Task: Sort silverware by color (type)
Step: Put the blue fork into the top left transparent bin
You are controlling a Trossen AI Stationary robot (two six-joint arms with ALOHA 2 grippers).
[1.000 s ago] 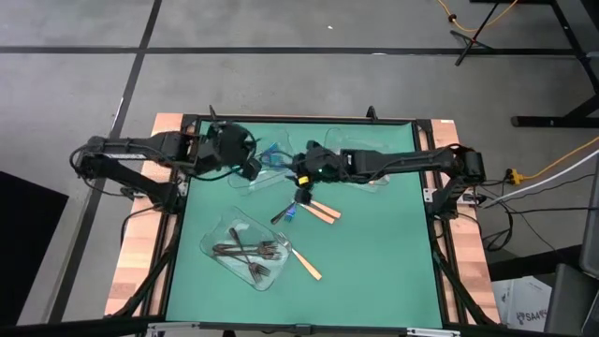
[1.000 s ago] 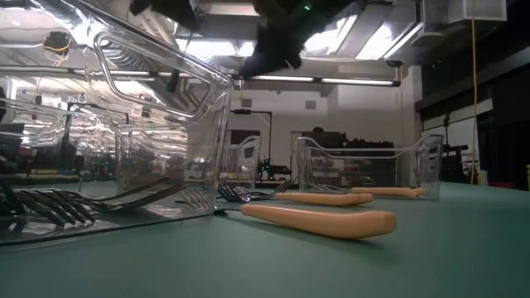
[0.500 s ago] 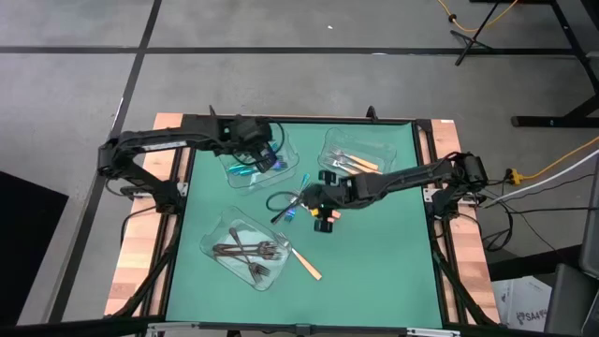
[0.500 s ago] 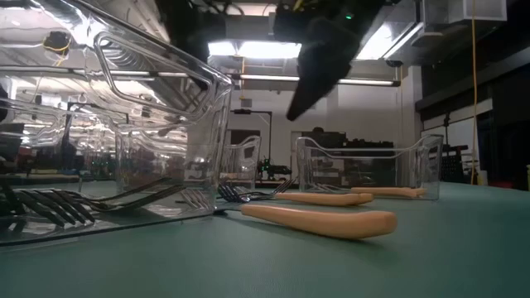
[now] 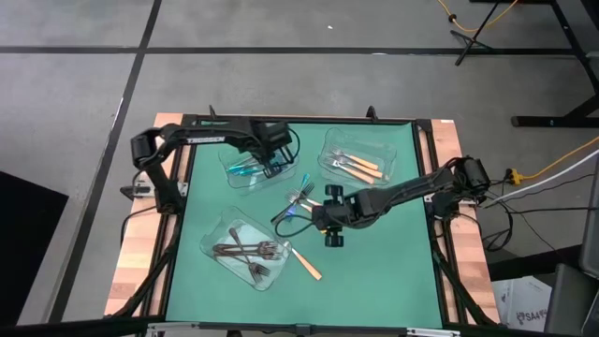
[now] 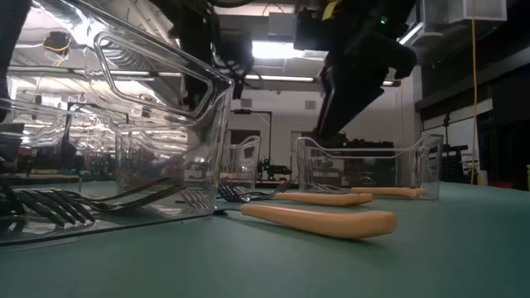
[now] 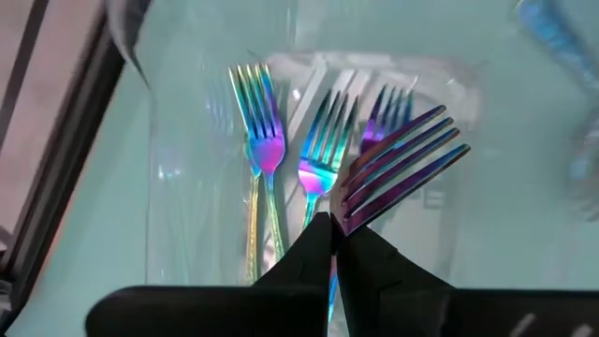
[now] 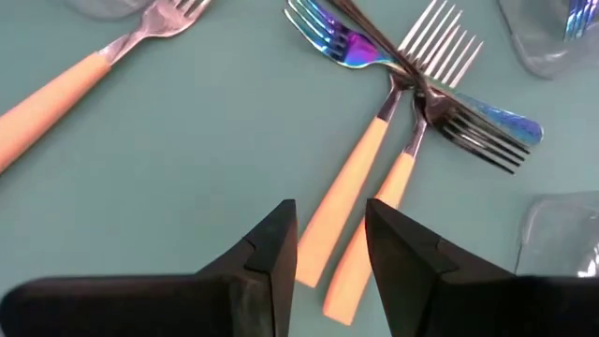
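Note:
Next, I open my left gripper and release the purple fork so that it rests on top of the iridescent forks in their clear tray [image 5: 254, 169] [image 7: 320, 192]. The purple fork now hangs over that tray.
A clear tray [image 5: 234, 173] at the far left holds several iridescent forks [image 7: 257, 140]. My left gripper [image 5: 274, 167] hangs over it, shut on one more iridescent purple fork [image 7: 402, 154]. In the middle of the table lies a crossed heap [image 5: 298, 201]: two orange-handled forks [image 8: 360, 183], an iridescent fork [image 8: 342, 42] and a dark fork [image 8: 473, 136]. My right gripper [image 8: 332, 239] stands open above the orange handles, one finger on either side, and touches nothing. My left gripper pinches the purple fork between its two shut fingertips, at the neck just behind the tines [image 7: 348, 213]. The fingers come from above and point steeply down into the tray. The tines stick out past the fingertips, slanting over the forks below. The fingers hide the handle.
A clear tray [image 5: 329, 150] at the far right holds orange-handled forks [image 5: 360, 165]. Near the left front, another clear tray [image 5: 211, 245] holds dark forks [image 5: 245, 250]. Beside that tray a single orange-handled fork [image 5: 305, 265] lies on the green mat.
My left gripper has swung toward the table's right and sunk over the far-left tray, rolling as it went, with the fork still held. My right gripper has gone toward the near edge and down, tipping steeper, from between the two far trays to above the middle heap.

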